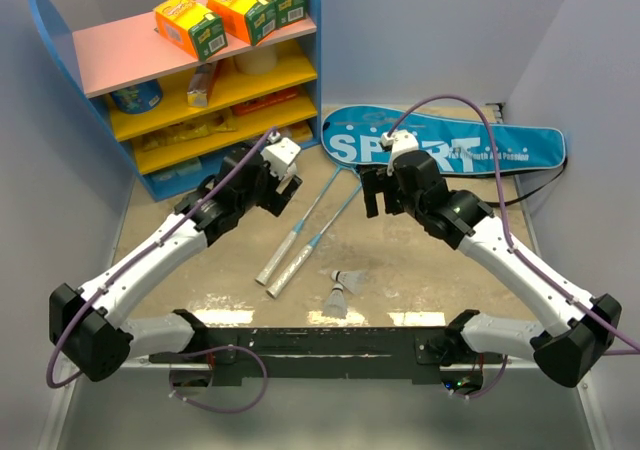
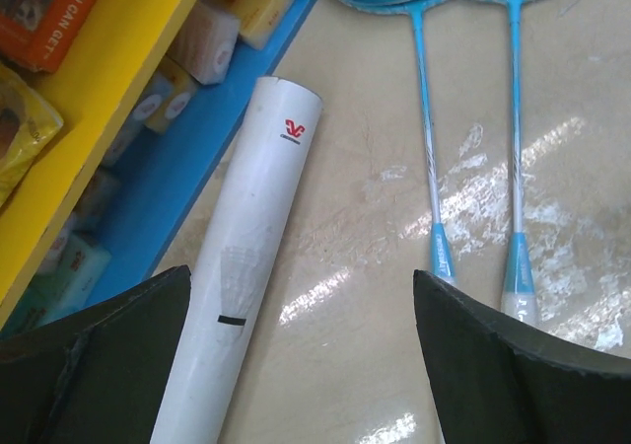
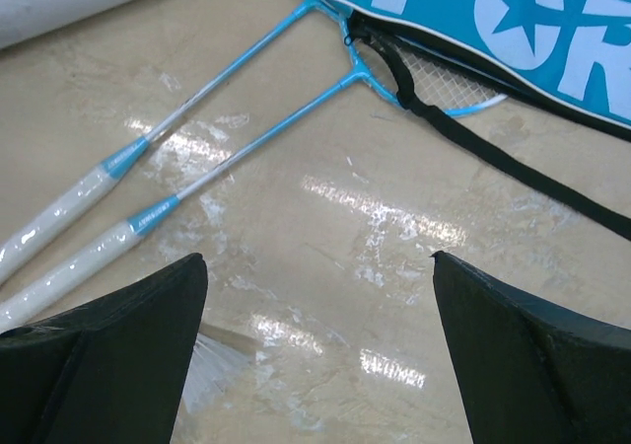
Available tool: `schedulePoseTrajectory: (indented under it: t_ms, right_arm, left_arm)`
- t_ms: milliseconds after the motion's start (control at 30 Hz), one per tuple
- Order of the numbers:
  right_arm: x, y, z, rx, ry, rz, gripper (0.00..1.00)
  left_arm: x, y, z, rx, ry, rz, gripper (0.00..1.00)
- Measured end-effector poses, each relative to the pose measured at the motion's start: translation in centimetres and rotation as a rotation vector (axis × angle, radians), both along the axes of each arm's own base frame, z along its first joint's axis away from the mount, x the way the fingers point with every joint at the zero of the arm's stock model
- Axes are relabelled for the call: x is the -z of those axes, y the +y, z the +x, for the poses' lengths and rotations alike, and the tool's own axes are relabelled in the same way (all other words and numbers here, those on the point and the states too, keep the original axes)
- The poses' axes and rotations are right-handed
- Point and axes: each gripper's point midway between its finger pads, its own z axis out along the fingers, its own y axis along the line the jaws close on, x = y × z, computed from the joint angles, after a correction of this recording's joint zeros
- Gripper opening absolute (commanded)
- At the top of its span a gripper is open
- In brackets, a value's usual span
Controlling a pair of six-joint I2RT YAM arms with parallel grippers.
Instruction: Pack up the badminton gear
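Note:
The robot's left gripper needs to next close on the red-marked end (image 1: pixel 291 173) (image 2: pixel 260 183) of the long white tube beside the shelf.
The blue bag (image 1: pixel 450 145) lettered "SPORT" lies at the back right, also in the right wrist view (image 3: pixel 513 20). Two light-blue rackets (image 1: pixel 325 210) have their heads under the bag's edge, and their white handles (image 1: pixel 282 267) point to the near left. They also show in the left wrist view (image 2: pixel 426 138) and the right wrist view (image 3: pixel 212 84). Two white shuttlecocks (image 1: pixel 350 281) (image 1: pixel 337 301) lie near the handles. One shuttlecock's feathers (image 3: pixel 212 360) show by the left finger in the right wrist view. My left gripper (image 2: pixel 301 286) is open and empty left of the rackets. My right gripper (image 3: pixel 317 266) is open and empty over bare table, right of the shafts.
A blue and yellow shelf (image 1: pixel 200 80) stands at the back left with orange-green boxes (image 1: pixel 190 25) on top. A long white tube (image 2: pixel 246 257) lies by the shelf foot under my left gripper. The bag's black strap (image 3: pixel 493 158) trails across the table. Grey walls close in both sides.

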Motion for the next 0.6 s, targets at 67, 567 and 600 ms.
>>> schedulePoseTrajectory:
  t_ms: [67,567,600]
  right_arm:
    - [0.7,0.0,-0.3,-0.009,0.020,-0.004,0.99]
    - [1.4,1.1,-1.7,-0.070,0.061,0.054,0.99]
    - [1.4,1.1,-1.8,-0.073,0.062,0.057,0.99]
  left_arm:
    - [0.9,-0.1,0.2,0.021,0.014,0.040,0.99]
    - [8.7,2.3,3.9,0.115,0.187,0.160,1.00]
    - [9.3,2.3,4.1,0.125,0.203,0.156,1.00]
